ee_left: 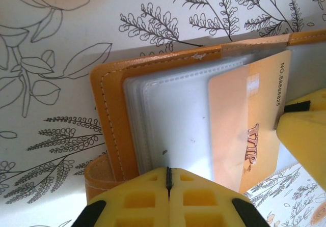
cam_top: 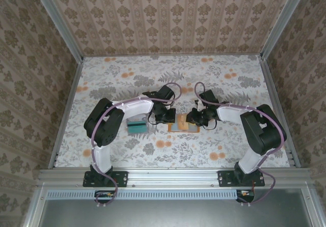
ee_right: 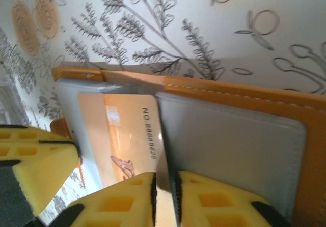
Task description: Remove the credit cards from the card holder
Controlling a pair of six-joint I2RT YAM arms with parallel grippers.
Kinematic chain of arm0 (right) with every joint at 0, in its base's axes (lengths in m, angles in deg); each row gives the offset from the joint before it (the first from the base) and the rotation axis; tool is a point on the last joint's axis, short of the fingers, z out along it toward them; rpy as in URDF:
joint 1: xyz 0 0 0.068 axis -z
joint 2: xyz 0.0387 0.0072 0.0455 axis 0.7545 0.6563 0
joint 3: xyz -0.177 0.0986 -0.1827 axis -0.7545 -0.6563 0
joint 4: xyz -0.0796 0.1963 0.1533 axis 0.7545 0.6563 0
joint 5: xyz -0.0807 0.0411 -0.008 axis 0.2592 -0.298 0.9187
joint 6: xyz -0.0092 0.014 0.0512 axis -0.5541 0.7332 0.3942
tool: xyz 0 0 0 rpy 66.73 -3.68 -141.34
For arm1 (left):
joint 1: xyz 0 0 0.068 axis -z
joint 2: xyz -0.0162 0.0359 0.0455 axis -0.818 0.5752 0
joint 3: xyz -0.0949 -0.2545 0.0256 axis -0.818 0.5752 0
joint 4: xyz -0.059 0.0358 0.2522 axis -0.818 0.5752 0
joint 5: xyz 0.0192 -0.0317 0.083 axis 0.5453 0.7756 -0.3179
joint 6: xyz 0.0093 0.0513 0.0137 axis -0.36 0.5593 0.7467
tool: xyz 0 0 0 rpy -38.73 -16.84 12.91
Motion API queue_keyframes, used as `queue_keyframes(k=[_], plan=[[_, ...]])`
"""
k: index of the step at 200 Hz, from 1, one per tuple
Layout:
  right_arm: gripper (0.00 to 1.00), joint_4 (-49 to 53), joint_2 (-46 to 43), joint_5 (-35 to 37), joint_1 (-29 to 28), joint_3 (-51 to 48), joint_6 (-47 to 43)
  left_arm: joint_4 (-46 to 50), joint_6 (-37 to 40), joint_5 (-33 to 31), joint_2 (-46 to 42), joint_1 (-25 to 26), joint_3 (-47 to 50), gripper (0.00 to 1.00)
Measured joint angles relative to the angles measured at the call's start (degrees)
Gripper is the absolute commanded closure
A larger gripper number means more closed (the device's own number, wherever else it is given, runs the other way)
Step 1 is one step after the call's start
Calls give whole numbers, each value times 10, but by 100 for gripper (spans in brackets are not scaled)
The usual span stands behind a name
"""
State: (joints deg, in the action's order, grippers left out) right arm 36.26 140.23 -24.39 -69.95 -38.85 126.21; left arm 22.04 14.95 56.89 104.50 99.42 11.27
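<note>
I see the beige credit card half inside its sleeve, so next I regrip the card's free edge (ee_right: 164,158) with my right gripper and pull it clear while my left gripper holds the card holder's sleeves.
The orange-tan card holder (cam_top: 183,126) lies open on the floral table between both grippers, its clear sleeves (ee_left: 173,120) fanned over the leather cover (ee_left: 109,115). A beige credit card (ee_left: 260,115) marked VIP sticks halfway out of a sleeve. My left gripper (ee_left: 168,178) is shut, its yellow tips resting against the sleeves at the holder's left half (cam_top: 175,125). My right gripper (ee_right: 165,191) has its jaws slightly parted at the beige card's (ee_right: 122,130) near edge, beside the grey sleeve (ee_right: 229,140). A teal and clear-grey case lies left of the left gripper (cam_top: 167,116).
Patterned walls and metal rails (cam_top: 66,110) box in the table on three sides. The right gripper's (cam_top: 196,117) yellow finger (ee_left: 305,140) touches the card's right edge. The left gripper's finger (ee_right: 35,161) sits close by the holder's left end.
</note>
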Motion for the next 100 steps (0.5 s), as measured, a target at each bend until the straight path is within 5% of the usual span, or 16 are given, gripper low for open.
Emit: queue_keyframes(k=[44,75,100], plan=[[76,-24,10,-29,0,-2,7,0,0,0,1,0,0,94],[92,-33,12,-39,1,-6,8,1,0,0,1,0,0,94],[95,-36,12,-42,1,-6,10,1,0,0,1,0,0,94]])
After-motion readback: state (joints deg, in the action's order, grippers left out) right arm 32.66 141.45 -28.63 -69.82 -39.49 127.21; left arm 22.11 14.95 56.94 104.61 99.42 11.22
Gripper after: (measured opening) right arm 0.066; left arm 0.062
